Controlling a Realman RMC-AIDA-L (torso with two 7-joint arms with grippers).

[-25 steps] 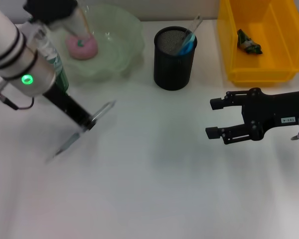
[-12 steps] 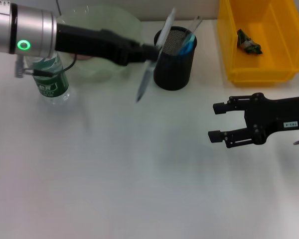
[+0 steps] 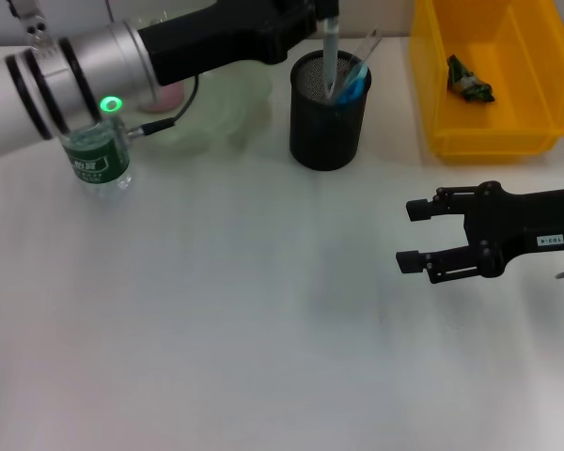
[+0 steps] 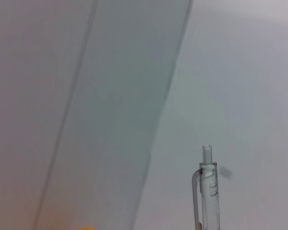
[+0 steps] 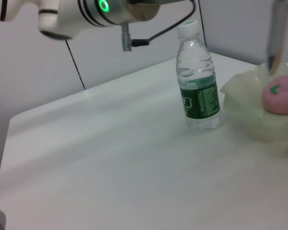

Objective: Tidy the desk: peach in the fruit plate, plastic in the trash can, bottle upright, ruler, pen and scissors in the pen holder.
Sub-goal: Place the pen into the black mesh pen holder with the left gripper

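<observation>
Next, my left gripper lets go of the grey pen inside the black mesh pen holder (image 3: 325, 69) next to the blue scissors.
My left gripper (image 3: 320, 11) is shut on the grey pen (image 3: 330, 52) and holds it upright over the black mesh pen holder (image 3: 328, 127), with the pen's lower end still above the rim. The pen's top shows in the left wrist view (image 4: 207, 191). A clear ruler (image 3: 367, 45) and blue scissors (image 3: 353, 86) stand in the holder. The bottle (image 3: 100, 162) stands upright at the left. The pink peach (image 5: 281, 93) lies in the green fruit plate (image 3: 235, 94). My right gripper (image 3: 416, 233) is open and empty above the table at the right.
A yellow bin (image 3: 432, 85) at the back right holds a crumpled green plastic wrapper (image 3: 470, 79). My left arm (image 3: 85, 70) stretches across the plate and bottle. The white table (image 3: 244, 329) spreads out in front.
My left arm swung the pen from low over the table at the left up to the pen holder and turned it upright. My right gripper drifted slightly right and down.
</observation>
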